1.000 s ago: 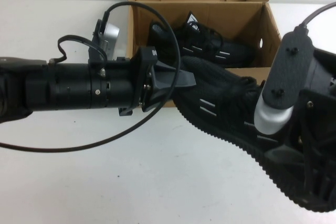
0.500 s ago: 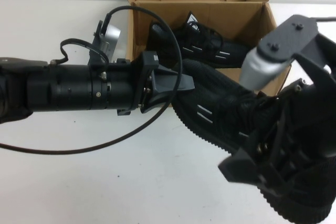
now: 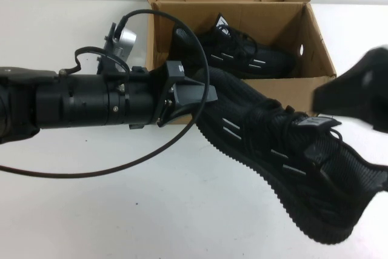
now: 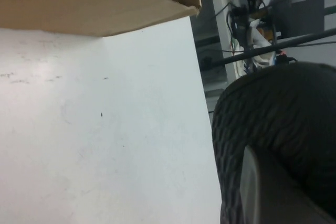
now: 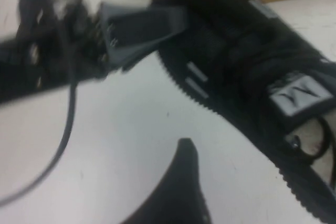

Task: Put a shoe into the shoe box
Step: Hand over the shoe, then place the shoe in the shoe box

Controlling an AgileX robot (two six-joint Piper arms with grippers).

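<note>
The fingers of my right gripper will next close on the laced middle (image 3: 268,119) (image 5: 245,62) of the black knit shoe, because my left gripper is already holding the shoe's toe.
The black knit shoe (image 3: 285,156) lies slantwise in front of the brown shoe box (image 3: 315,34), toe toward the box and heel at the near right. My left gripper (image 3: 203,94) is shut on its toe; in the left wrist view one finger (image 4: 257,192) presses against the ribbed shoe (image 4: 283,108) below the box's corner (image 4: 94,3). My right gripper (image 3: 357,92) is a blurred shape at the right edge, apart from the shoe. In its wrist view one finger (image 5: 185,177) stands over bare table, open and empty, beside the shoe (image 5: 247,61).
The twin black shoe (image 3: 242,53) lies inside the box, whose flaps stand open. The left arm's cable (image 3: 91,171) loops over the white table at the near left.
My right gripper has let go of the shoe's heel and pulled up and away to the right. The shoe's heel end now shows uncovered. The left gripper still holds the toe.
</note>
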